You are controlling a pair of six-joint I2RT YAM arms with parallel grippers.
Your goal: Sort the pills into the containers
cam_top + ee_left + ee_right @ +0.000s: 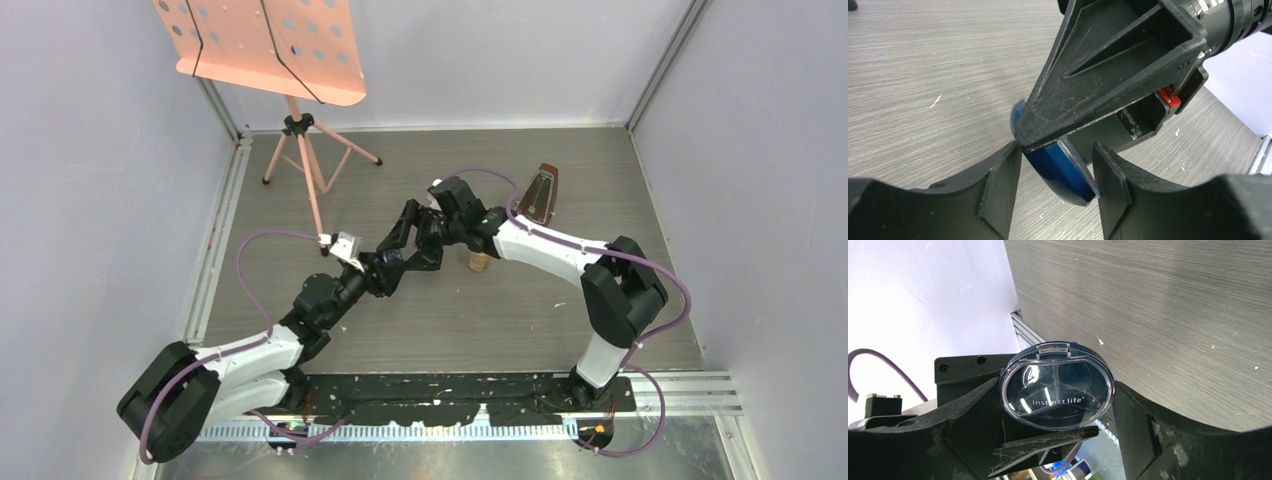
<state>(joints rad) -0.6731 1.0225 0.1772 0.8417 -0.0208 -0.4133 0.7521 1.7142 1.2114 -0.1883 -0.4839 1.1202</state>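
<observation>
I can see my left gripper's finger meeting my right gripper's finger at the dark-blue pill case, so I will back my left gripper off and take the pill case by its free edge (1072,196).
The dark-blue dish (1056,390), with a clear lid marked "Instinct life", is held off the table where the two arms meet. My right gripper (1055,390) is shut on its rim, one finger on each side. In the left wrist view the dish (1060,167) stands edge-on between the fingers of my left gripper (1055,165). They straddle its two faces closely, with a slit of table showing at the left finger (998,185). In the top view the left gripper (393,257) and right gripper (432,232) hide most of the dish. The amber bottle (480,262) stands just right of them. No pills show.
A brown metronome (543,192) stands behind the right arm. A pink music stand (270,45) on a tripod (305,150) fills the far left. Grey walls close three sides. White flecks (935,101) lie on the wood-grain table.
</observation>
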